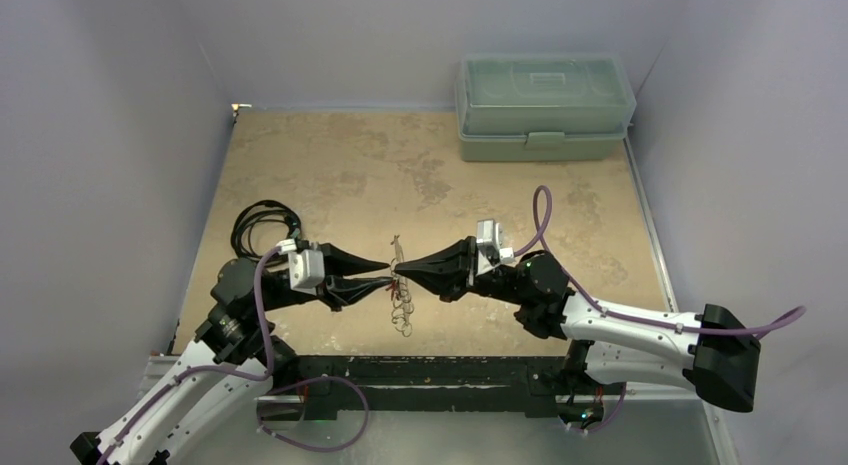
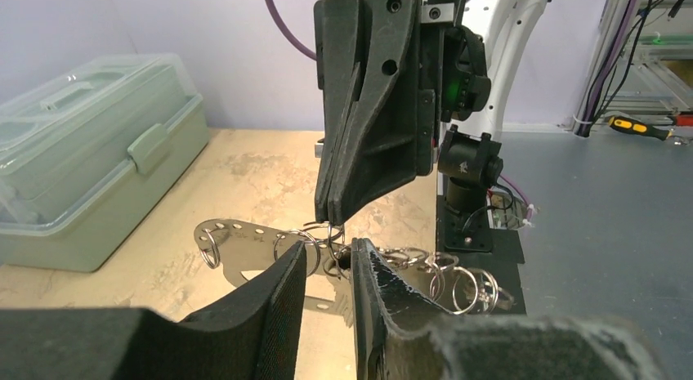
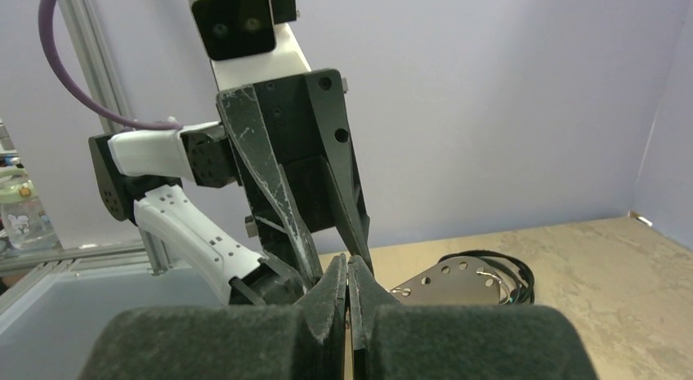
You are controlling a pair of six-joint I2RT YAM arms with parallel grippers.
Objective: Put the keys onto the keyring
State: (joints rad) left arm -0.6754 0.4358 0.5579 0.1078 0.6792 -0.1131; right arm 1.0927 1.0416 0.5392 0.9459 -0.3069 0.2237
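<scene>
The wire ring is pinched at its top by my right gripper, so my left gripper will hold the ring while my right gripper takes its lower part (image 2: pixel 337 268).
The keyring (image 1: pixel 402 310) hangs between the two grippers above the table's near middle. It is a flat silver plate with holes (image 2: pixel 245 251) and a bunch of thin wire rings (image 2: pixel 466 286). My right gripper (image 1: pixel 398 271) points left and is shut on one wire ring at the top of the bunch; in the left wrist view the right gripper (image 2: pixel 329 219) has that ring looped under its tip. My left gripper (image 2: pixel 329 249) faces it tip to tip, with its jaws a narrow gap apart around the plate's edge and a ring. The plate (image 3: pixel 445 283) shows behind my shut right gripper (image 3: pixel 347 261). The keys are out of view.
A pale green lidded plastic box (image 1: pixel 545 105) stands at the table's far right. A coiled black cable (image 1: pixel 262 223) lies at the left, behind the left arm. Purple walls close the table on three sides.
</scene>
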